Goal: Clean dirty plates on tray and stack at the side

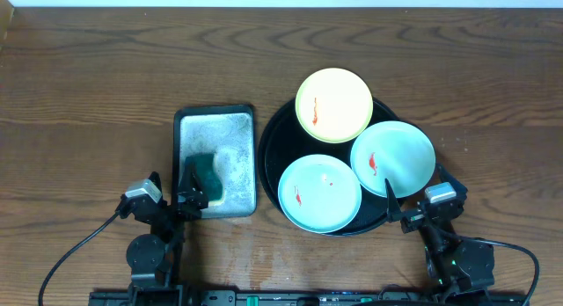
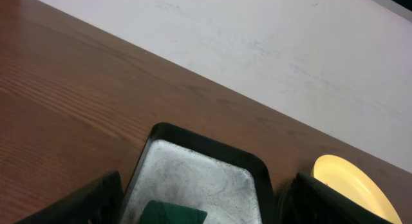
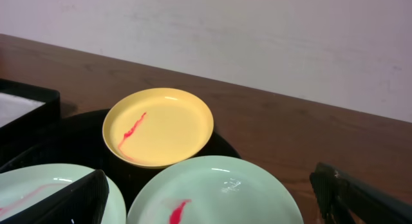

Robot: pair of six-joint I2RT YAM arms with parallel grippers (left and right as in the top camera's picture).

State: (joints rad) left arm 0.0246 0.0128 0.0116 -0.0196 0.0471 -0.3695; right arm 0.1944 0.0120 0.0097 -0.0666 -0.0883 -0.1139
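The fingers of my left gripper need to next close across the middle of the green sponge (image 1: pixel 204 176) in the small rectangular tray and pinch it from both sides.
Three plates lie on the round black tray (image 1: pixel 273 156). The pale yellow plate (image 1: pixel 333 105) is at the back, with a red smear; it shows in the right wrist view (image 3: pixel 158 125) and partly in the left wrist view (image 2: pixel 351 182). One mint-blue plate (image 1: pixel 392 157) is at the right, also seen by the right wrist (image 3: pixel 219 192). The other mint-blue plate (image 1: pixel 318 193) is at the front (image 3: pixel 38 192). Both have red smears. My left gripper (image 1: pixel 190 199) is open over a green sponge (image 1: pixel 203 172) (image 2: pixel 174 213). My right gripper (image 1: pixel 398 209) is open at the tray's front right rim.
The sponge lies in a small rectangular dark-rimmed tray (image 1: pixel 236 139) with a whitish, foamy inside (image 2: pixel 193 179), left of the black tray. Brown wooden table all round; a pale wall stands beyond its far edge.
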